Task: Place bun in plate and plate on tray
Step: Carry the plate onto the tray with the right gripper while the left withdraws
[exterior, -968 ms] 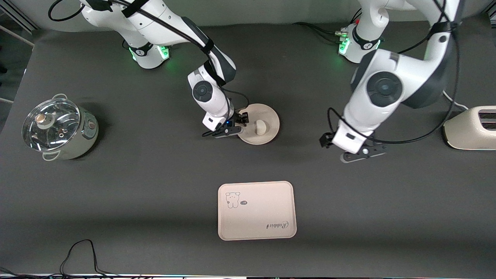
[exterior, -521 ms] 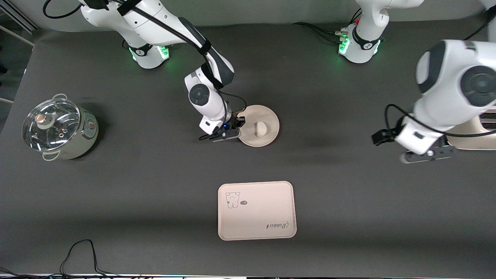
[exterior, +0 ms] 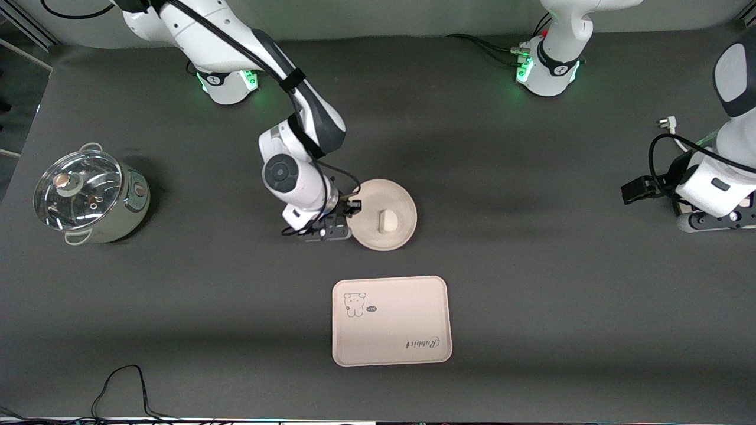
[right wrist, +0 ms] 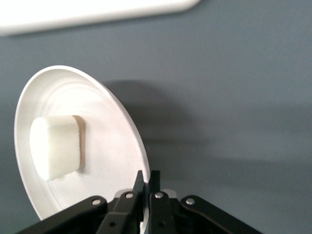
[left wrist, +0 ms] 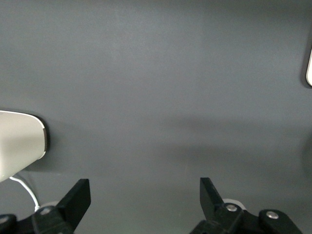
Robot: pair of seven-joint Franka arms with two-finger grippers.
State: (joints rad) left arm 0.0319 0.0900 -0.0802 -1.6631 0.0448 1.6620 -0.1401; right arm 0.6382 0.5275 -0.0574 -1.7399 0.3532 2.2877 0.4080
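I need to release the plate with my right gripper on the tray (exterior: 390,326), between the animal drawing and the lettering.
The round cream plate (exterior: 397,233) is held tilted above the table, with the white bun (exterior: 386,221) lying in it. My right gripper (exterior: 348,221) is shut on the plate's rim at the side toward the right arm's end. In the right wrist view the plate (right wrist: 107,146) carries the bun (right wrist: 54,146), and my gripper (right wrist: 147,181) pinches the rim. The rectangular tray (exterior: 391,320) with the animal drawing lies nearer to the front camera than the plate. My left gripper (exterior: 717,219) is open and empty at the left arm's end of the table; the left wrist view shows it (left wrist: 145,192) over bare table.
A glass-lidded pot (exterior: 88,195) stands at the right arm's end. A cream toaster (left wrist: 19,146) is beside my left gripper, with a white cord and plug (exterior: 667,124) near it. A black cable (exterior: 124,383) lies by the front edge.
My right gripper has lifted the plate with the bun and moved it toward the tray. My left arm has swung away to the left arm's end of the table.
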